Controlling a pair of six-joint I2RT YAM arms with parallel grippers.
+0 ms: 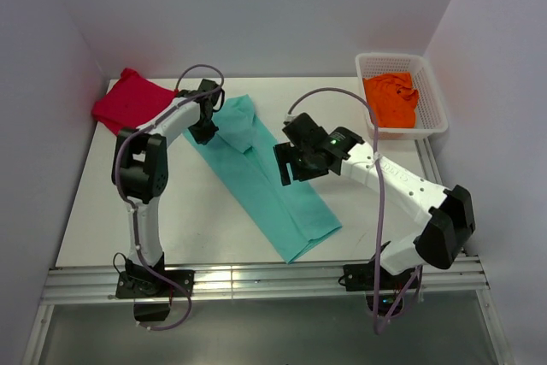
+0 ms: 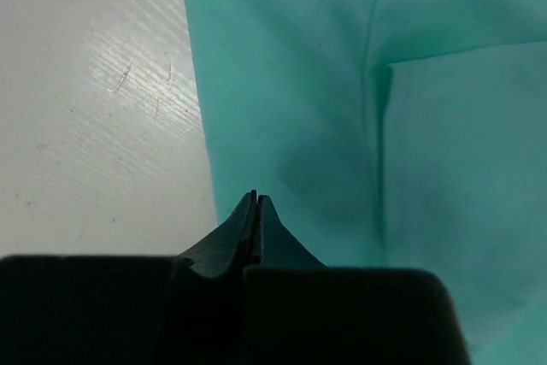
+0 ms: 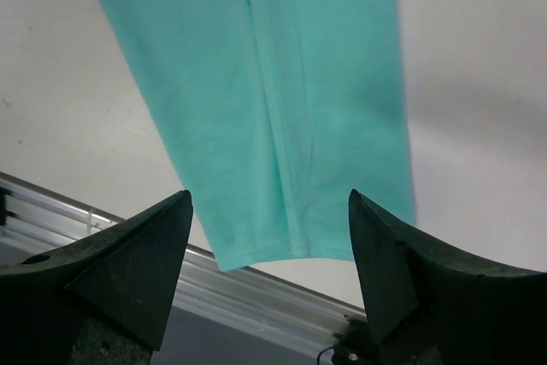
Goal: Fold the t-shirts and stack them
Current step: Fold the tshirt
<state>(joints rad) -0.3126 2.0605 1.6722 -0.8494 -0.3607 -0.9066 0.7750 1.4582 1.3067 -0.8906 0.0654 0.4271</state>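
The teal-green t-shirt is next, and my right gripper should go to it and grab its hem corner [image 1: 338, 226] [image 3: 410, 216] on the basket's side.
The teal-green t-shirt [image 1: 265, 181] lies folded into a long strip, running diagonally from the back centre to the front of the table. My left gripper [image 1: 203, 132] is shut and empty, hovering at the strip's upper left edge; its tips [image 2: 256, 198] sit just above the teal cloth [image 2: 299, 83]. My right gripper [image 1: 286, 168] is open and empty above the strip's middle; its jaws [image 3: 269, 203] stand wide apart. The crimson-red t-shirt [image 1: 128, 102] lies folded at the back left. The orange t-shirt [image 1: 391, 98] is crumpled in the basket.
A white mesh basket [image 1: 436, 91] stands at the back right corner. An aluminium rail [image 1: 256, 279] runs along the table's front edge, just past the strip's end; it also shows in the right wrist view [image 3: 256, 297]. White walls close in on both sides.
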